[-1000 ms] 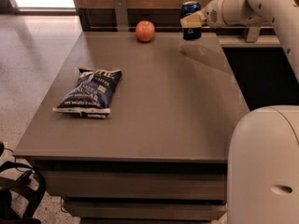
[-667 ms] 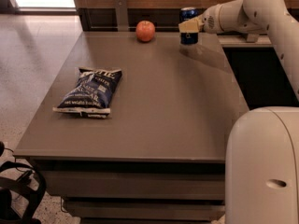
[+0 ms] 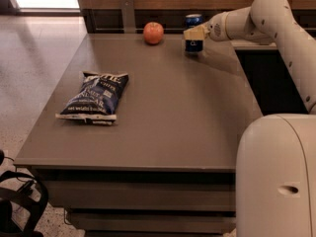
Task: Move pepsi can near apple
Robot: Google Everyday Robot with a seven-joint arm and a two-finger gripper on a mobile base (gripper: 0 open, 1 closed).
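I need to release the pepsi can upright on the grey table (image 3: 184, 55) near its far edge, just beside the apple.
The pepsi can (image 3: 193, 42) is dark blue with a silver top and stands upright near the table's far edge. My gripper (image 3: 194, 33) is shut on the can around its middle, reaching in from the right. The apple (image 3: 153, 33) is red-orange and sits on the table a short way to the left of the can, apart from it.
A dark blue chip bag (image 3: 96, 97) lies flat on the left part of the grey table (image 3: 168, 122). A grey upright post (image 3: 128, 14) stands behind the table's far edge. My white arm base (image 3: 279, 177) fills the lower right. A dark wall panel runs behind the table.
My gripper has carried the pepsi can leftward along the far edge, closer to the apple. The apple and chip bag have not moved.
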